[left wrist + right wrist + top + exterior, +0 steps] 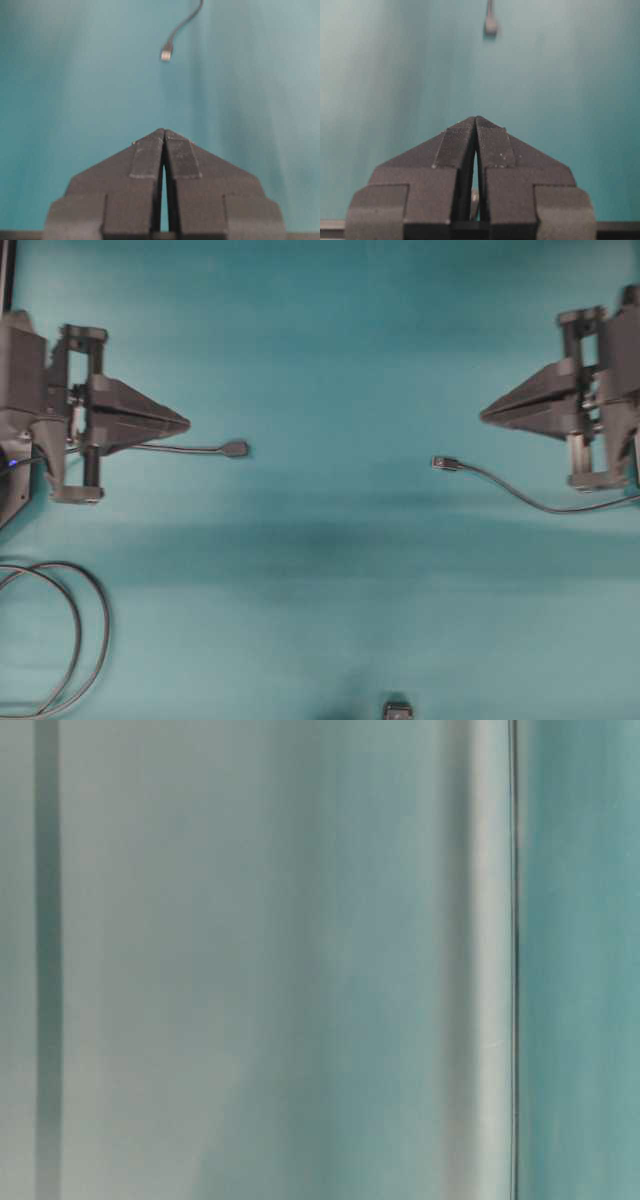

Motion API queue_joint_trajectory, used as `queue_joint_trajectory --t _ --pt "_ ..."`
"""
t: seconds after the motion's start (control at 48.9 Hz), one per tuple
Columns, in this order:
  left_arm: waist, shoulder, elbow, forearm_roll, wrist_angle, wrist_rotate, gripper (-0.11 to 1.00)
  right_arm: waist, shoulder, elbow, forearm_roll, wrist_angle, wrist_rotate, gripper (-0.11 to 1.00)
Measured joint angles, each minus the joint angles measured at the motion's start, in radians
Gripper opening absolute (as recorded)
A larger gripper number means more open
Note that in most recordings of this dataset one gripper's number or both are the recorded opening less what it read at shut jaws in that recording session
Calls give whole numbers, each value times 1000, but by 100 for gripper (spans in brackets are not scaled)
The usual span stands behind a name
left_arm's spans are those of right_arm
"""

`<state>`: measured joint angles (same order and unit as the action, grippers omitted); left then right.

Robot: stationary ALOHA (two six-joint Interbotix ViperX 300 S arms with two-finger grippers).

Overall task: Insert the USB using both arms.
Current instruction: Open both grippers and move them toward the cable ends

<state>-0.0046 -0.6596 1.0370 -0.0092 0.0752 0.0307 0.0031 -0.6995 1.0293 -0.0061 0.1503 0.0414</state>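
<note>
The robot's right gripper will close on the dark body of the USB (pixel 452 464), just behind its silvery tip, because that tip should stay free for insertion.
The USB (pixel 445 463), a small connector with a silvery tip, lies on the teal table right of centre, and its thin cable curves off to the right edge. It also shows in the left wrist view as the USB (pixel 166 52), far ahead of the fingers. A dark rounded socket (pixel 235 449) on its own cable lies left of centre, and it appears as the socket (pixel 491 24) in the right wrist view. My left gripper (pixel 188 423) (pixel 164 131) is shut and empty, up and left of the socket. My right gripper (pixel 482 413) (pixel 475 118) is shut and empty, above and right of the USB.
A looped dark cable coil (pixel 70 640) lies at the front left corner. A small dark object (pixel 398 708) sits at the front edge near the middle. The table-level view is only a blur of grey and teal.
</note>
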Motion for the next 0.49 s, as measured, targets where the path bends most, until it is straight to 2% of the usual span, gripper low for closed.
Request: queue_joint_trajectory --t 0.123,0.184,0.287,0.409,0.45,0.491 --pt "0 37 -2 0 0 0 4 0 48 -9 0 40 21 0" --pt "0 46 -2 2 2 0 9 2 61 -11 0 63 31 0" --pt "-2 60 -2 0 3 0 29 2 67 -12 0 91 44 0" --pt "-2 77 -2 0 8 0 60 0 72 -12 0 123 67 0" --pt "0 81 2 2 9 2 65 0 75 -12 0 132 71 0" --pt "2 84 3 2 8 9 64 2 80 -12 0 140 75 0"
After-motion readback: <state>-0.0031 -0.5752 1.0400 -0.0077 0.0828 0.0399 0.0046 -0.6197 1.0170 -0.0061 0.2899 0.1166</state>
